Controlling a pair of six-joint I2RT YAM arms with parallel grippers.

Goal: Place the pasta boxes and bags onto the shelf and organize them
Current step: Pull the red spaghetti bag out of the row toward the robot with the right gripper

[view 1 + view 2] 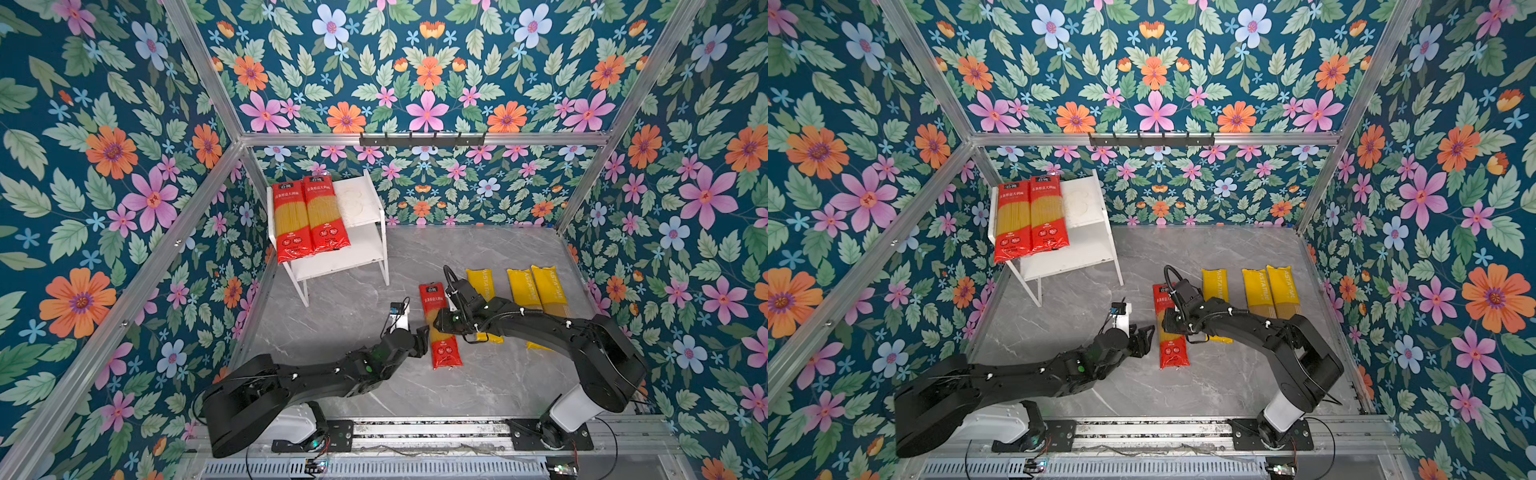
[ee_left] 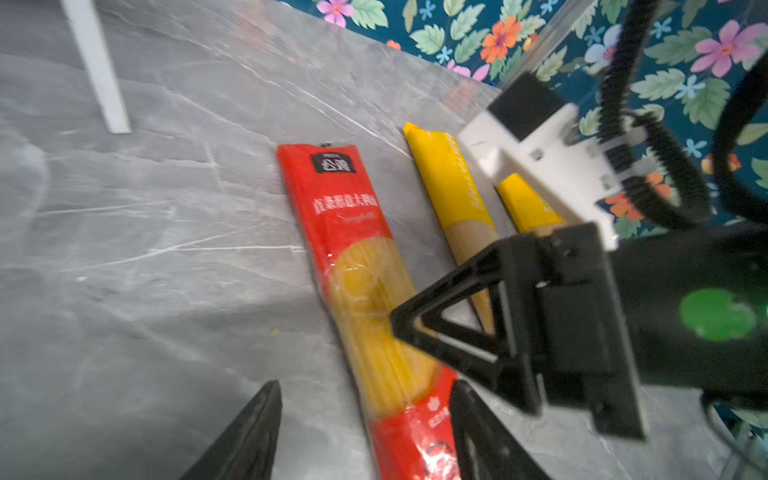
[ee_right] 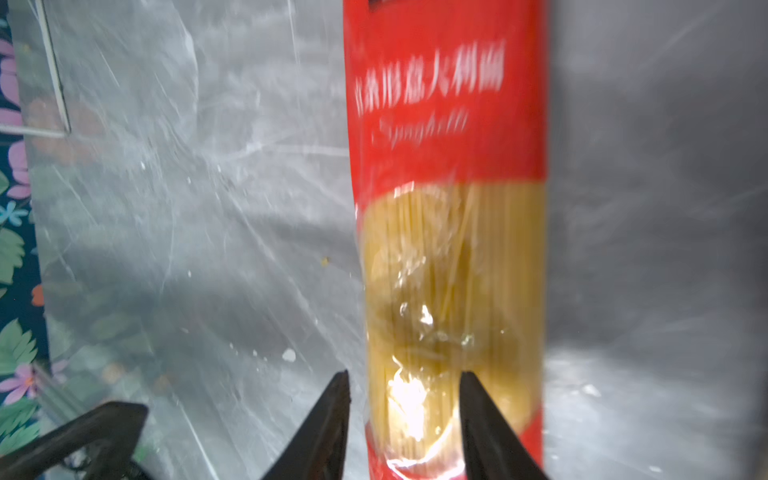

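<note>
The flat bag's clear middle is under my right gripper, so my left gripper needs to hold one long edge steady while my right gripper pinches the opposite edge (image 3: pixel 542 308).
Two red-ended pasta bags (image 1: pixel 291 220) (image 1: pixel 326 214) lie side by side on the top board of the white shelf (image 1: pixel 361 199) at the back left. A third red-ended bag (image 1: pixel 442 332) (image 1: pixel 1170 328) lies flat on the grey table. My right gripper (image 3: pixel 403 382) (image 1: pixel 440 322) is over its clear middle, open, with one finger above the bag and one just past its edge. My left gripper (image 2: pixel 365 399) (image 1: pixel 424 338) stands open above the table just to the left of that bag. Three yellow-ended bags (image 1: pixel 482 286) (image 1: pixel 521 289) (image 1: pixel 548 286) lie to the right, partly under the right arm.
Floral walls with aluminium posts close in the table on three sides. A black hook rail (image 1: pixel 422 139) runs along the back wall. A thin shelf leg (image 2: pixel 97 66) stands on the table to the left. The arms' base rail (image 1: pixel 415 428) crosses the front.
</note>
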